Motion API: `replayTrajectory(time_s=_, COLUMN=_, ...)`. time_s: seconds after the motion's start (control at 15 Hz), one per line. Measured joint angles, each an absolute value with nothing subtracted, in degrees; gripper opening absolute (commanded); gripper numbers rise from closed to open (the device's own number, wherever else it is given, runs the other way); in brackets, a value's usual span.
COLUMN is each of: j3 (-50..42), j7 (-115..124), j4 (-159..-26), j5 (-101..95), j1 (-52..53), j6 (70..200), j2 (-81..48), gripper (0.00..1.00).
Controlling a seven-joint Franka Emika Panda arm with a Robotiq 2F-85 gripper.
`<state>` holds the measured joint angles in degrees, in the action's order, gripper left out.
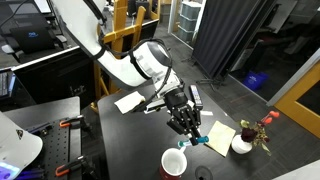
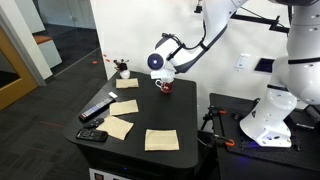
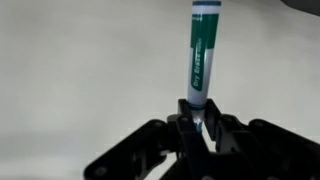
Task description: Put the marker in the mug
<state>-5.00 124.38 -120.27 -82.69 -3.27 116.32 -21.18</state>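
I will release the teal marker inside the opening of the red-and-white mug (image 1: 175, 161) near the flower pot. The marker is now held above the table.
My gripper (image 1: 190, 132) is shut on the teal marker (image 1: 199, 140) and holds it in the air above the black table. In the wrist view the marker (image 3: 199, 55) stands up from between my fingers (image 3: 198, 125), green and white with a teal tip. The red mug with the white inside (image 1: 174, 162) stands on the table just below and in front of the gripper. In an exterior view the mug (image 2: 166, 86) shows just under the wrist at the table's far side.
A small white pot with red flowers (image 1: 243, 143) sits beside a yellow sheet (image 1: 221, 134) next to the mug. Several tan paper squares (image 2: 161, 140) and black remote controls lie on the black table (image 2: 140, 120).
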Motion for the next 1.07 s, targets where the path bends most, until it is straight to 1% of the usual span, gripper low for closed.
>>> replayTrajectory(time_s=0.73, j3=-5.1, j7=128.0, j4=-119.5, j5=-82.6, j1=-4.6, j6=114.9, j2=-25.5, gripper=0.05)
replayTrajectory(time_s=1.07, j3=-5.1, j7=128.0, j4=-116.8, j5=-82.6, j1=-4.8, j6=114.8, j2=-28.6, gripper=0.05)
